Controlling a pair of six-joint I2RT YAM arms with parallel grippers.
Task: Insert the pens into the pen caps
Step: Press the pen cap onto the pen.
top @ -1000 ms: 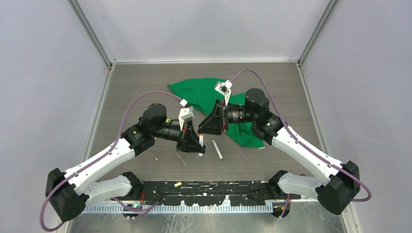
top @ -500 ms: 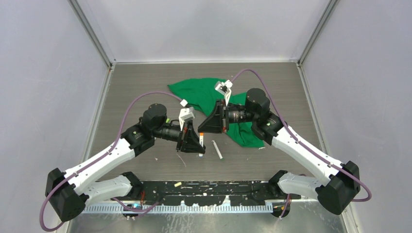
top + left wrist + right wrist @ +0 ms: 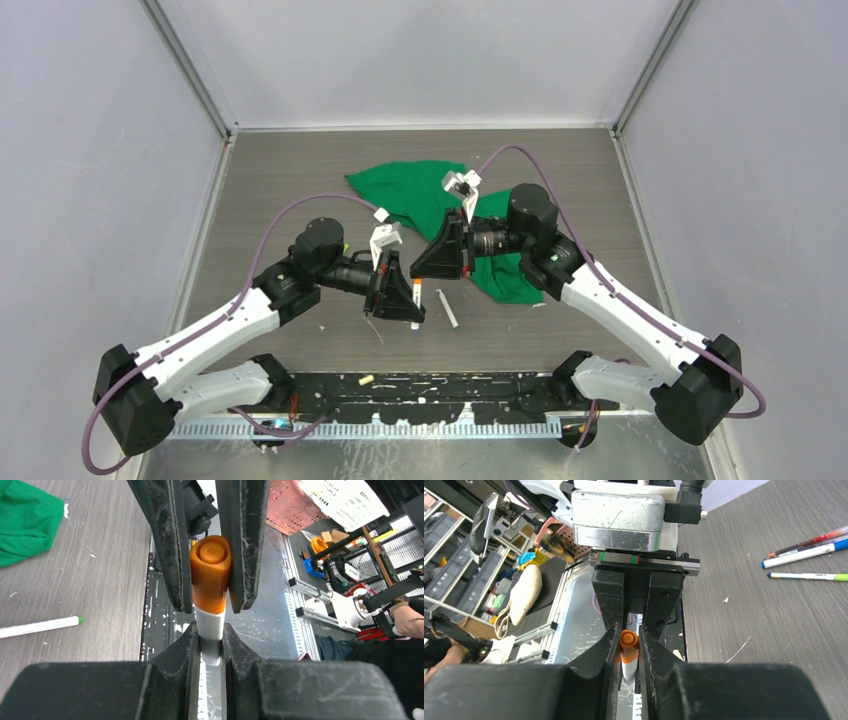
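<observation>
Next, I release the orange-capped pen from my left gripper on the table [image 3: 334,282] beside the group of pens, toward the table's middle.
One pen [image 3: 210,630] with a white barrel is pinched between the fingers of my left gripper [image 3: 210,630], which is shut on it. An orange pen cap [image 3: 210,575] sits on that pen's far end, and my right gripper [image 3: 629,637] is shut on this orange cap [image 3: 628,647]. In the top view the two grippers meet nose to nose above the table's middle, left gripper [image 3: 412,306] below right gripper [image 3: 420,272], with the orange band [image 3: 414,286] between them. A second pen [image 3: 447,308] with a green tip lies loose on the table just right of them.
A crumpled green cloth [image 3: 430,195] lies behind the grippers. The loose green-tipped pen [image 3: 40,626] and the cloth [image 3: 25,520] show at the left in the left wrist view. Four more pens [image 3: 806,555] lie together on the table. A small pale piece [image 3: 366,380] rests on the black base rail.
The right gripper has closed on the orange cap. Both grippers shifted slightly, the left one edging right toward the loose pen.
</observation>
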